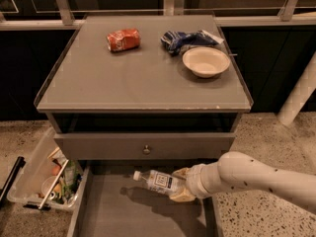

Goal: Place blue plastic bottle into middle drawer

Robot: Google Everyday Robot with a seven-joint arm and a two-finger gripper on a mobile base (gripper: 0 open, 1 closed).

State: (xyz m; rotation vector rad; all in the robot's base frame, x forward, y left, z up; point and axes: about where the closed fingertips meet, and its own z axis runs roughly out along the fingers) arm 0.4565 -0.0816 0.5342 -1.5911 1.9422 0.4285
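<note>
The middle drawer is open. My gripper needs to let go of the blue plastic bottle on the shadowed grey bottom of the open middle drawer (157, 199) near its centre.
The plastic bottle (159, 180) is a small clear bottle with a white cap and a white-and-blue label. It lies tilted on its side, cap to the left, above the floor of the open middle drawer (113, 211). My gripper (181, 185) is shut on the bottle's right end, and the white arm reaches in from the right. The bottle casts a shadow on the grey drawer floor just below it.
A grey drawer front with a round knob (146, 149) sits above the open drawer. On the cabinet top (123, 78) lie a red soda can (123, 39), a dark blue snack bag (185, 38) and a beige bowl (206, 61). A clear bin of clutter (42, 179) stands left.
</note>
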